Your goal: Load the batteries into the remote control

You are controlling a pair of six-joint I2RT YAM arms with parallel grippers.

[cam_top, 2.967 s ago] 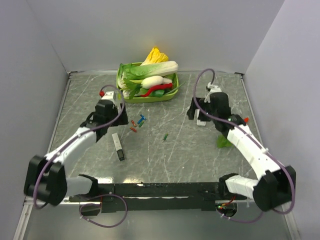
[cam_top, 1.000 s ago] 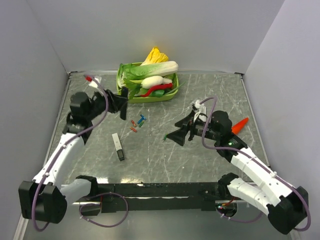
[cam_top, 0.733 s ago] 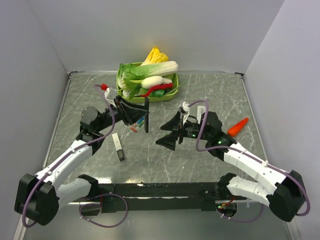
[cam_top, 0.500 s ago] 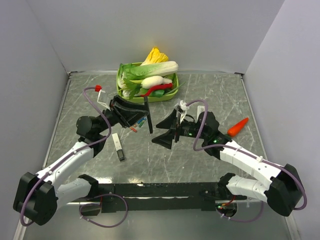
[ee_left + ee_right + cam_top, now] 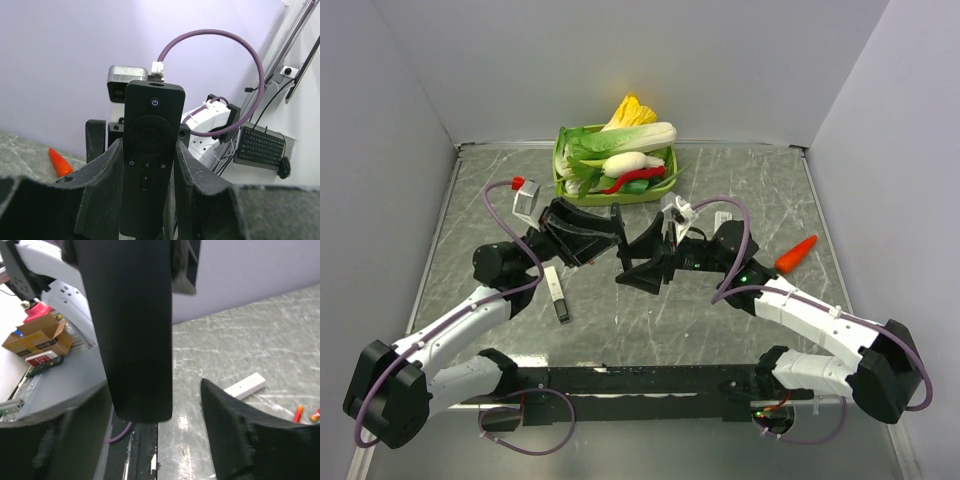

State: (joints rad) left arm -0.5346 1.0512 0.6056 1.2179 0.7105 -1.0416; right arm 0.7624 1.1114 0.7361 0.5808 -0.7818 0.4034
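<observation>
The left gripper spans the middle of the black remote control crosswise, so it should take the remote's power-button end [image 5: 154, 94] and leave the other end to the right gripper.
My left gripper [image 5: 148, 165] is shut on a black remote control [image 5: 150, 150], held upright above the table's middle with its buttons facing the left wrist camera. In the top view the remote [image 5: 618, 228] stands between the two grippers. My right gripper [image 5: 160, 435] is open around the remote's plain back [image 5: 135, 340]: the left finger lies close to it and the right finger [image 5: 235, 435] stands apart. Two red batteries [image 5: 298, 413] lie on the table behind. In the top view the arms hide the batteries.
A white remote with a black end [image 5: 556, 293] lies on the table left of centre. A green basket [image 5: 616, 199] of vegetables stands at the back. An orange carrot [image 5: 796, 253] lies at the right. Walls close off three sides.
Both arms have swung in to the table's middle. The left one carried the black remote upright, and the right gripper came round it from the other side with its jaws narrowing.
</observation>
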